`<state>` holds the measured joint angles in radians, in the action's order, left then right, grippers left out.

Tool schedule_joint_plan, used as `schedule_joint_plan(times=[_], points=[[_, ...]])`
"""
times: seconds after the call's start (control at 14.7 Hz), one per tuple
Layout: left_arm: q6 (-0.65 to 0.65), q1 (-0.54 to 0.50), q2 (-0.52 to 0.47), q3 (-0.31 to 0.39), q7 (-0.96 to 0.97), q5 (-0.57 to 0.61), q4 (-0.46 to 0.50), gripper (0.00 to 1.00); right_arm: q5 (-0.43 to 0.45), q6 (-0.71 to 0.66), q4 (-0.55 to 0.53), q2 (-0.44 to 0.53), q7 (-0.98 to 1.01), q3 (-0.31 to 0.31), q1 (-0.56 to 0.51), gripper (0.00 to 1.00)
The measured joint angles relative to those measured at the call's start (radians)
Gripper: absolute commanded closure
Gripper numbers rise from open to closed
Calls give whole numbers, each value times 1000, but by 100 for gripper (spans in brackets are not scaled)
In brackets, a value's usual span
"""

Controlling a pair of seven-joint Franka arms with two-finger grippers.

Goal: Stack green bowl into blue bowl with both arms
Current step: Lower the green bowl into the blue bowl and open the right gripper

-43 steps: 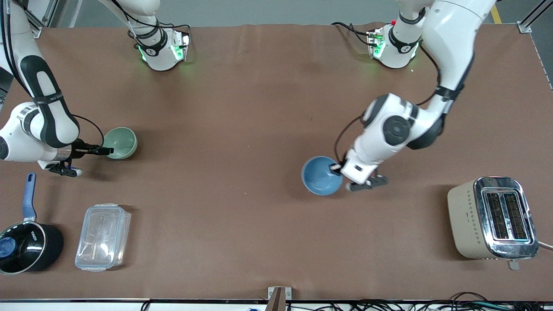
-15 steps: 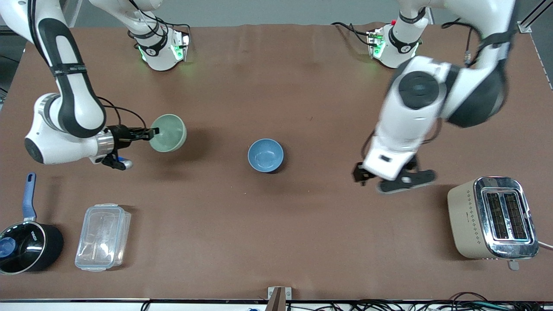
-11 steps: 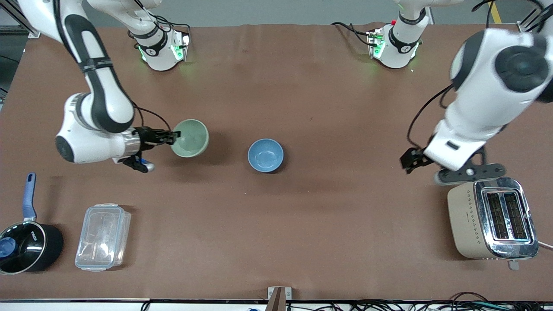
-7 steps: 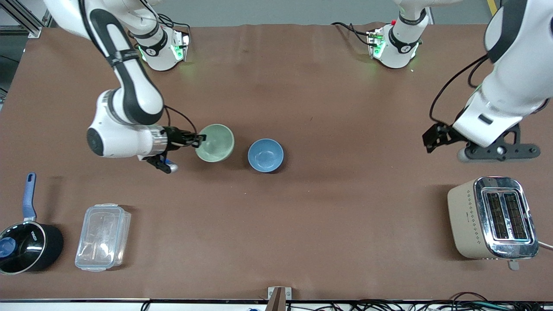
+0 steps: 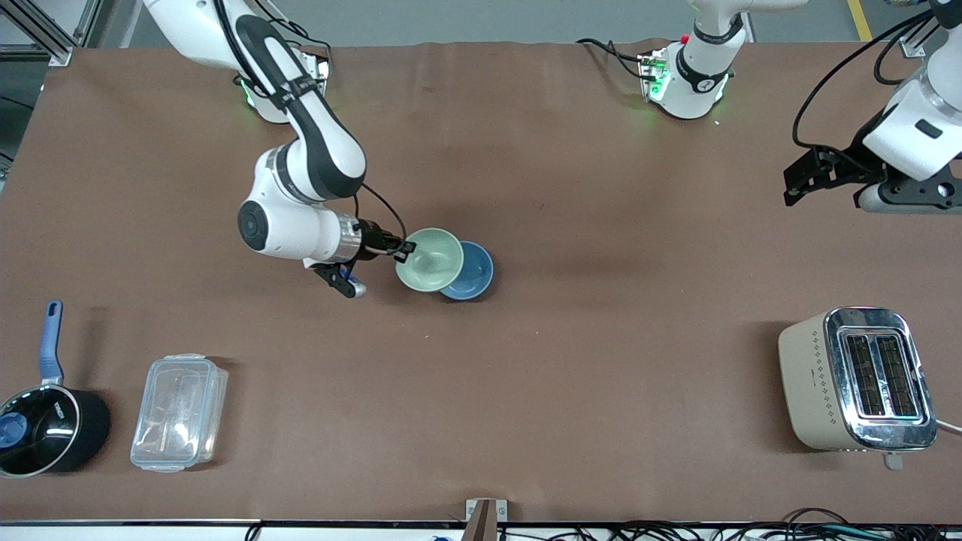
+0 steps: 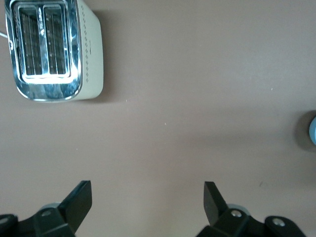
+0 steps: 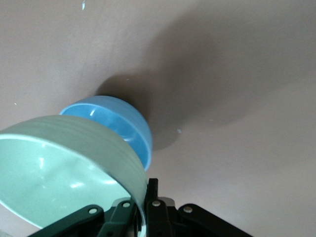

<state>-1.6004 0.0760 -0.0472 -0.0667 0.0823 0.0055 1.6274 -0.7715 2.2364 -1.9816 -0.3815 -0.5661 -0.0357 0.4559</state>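
I need to use my right gripper to let go of the green bowl inside the hollow of the blue bowl (image 5: 464, 270) (image 7: 110, 132) on the middle of the table.
My right gripper (image 5: 404, 248) is shut on the rim of the pale green bowl (image 5: 428, 260) and holds it in the air, partly over the sky-blue bowl (image 5: 473, 274), which stands on the middle of the table. In the right wrist view the green bowl (image 7: 64, 170) fills the foreground, its rim between my fingers (image 7: 153, 195), and the blue bowl (image 7: 116, 121) sits just past it. My left gripper (image 5: 830, 176) is open and empty, high over the left arm's end of the table. In the left wrist view its gripper (image 6: 147, 197) shows bare table between the fingers.
A beige toaster (image 5: 857, 379) stands near the front at the left arm's end; it also shows in the left wrist view (image 6: 52, 49). A clear plastic box (image 5: 179, 412) and a black saucepan (image 5: 45, 424) stand near the front at the right arm's end.
My right gripper has carried the green bowl toward the table's middle until it overlaps the blue bowl. My left arm has let go of the blue bowl and swung up and away toward its own end.
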Motion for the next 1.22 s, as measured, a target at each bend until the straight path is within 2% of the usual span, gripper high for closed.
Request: schedule_joint_plan(times=[0.27,0.95,1.02,1.09,1.16,1.22], points=[[-1,10,-38,2,0,0,41,0,-51,90,14,-59,-3,0,51,97],[-18,11,-43,2,0,0,46,0,-89,98,36,-91,-8,1,78,92],[-21,11,-43,2,0,0,47,0,-90,98,37,-95,-8,1,79,87],[-24,11,-43,2,0,0,49,0,-90,100,38,-98,-8,1,79,72],[-25,10,-43,3,0,0,50,0,-90,100,40,-100,-8,1,80,63],[-25,9,-43,4,0,0,51,0,-90,100,41,-100,-8,1,82,61]])
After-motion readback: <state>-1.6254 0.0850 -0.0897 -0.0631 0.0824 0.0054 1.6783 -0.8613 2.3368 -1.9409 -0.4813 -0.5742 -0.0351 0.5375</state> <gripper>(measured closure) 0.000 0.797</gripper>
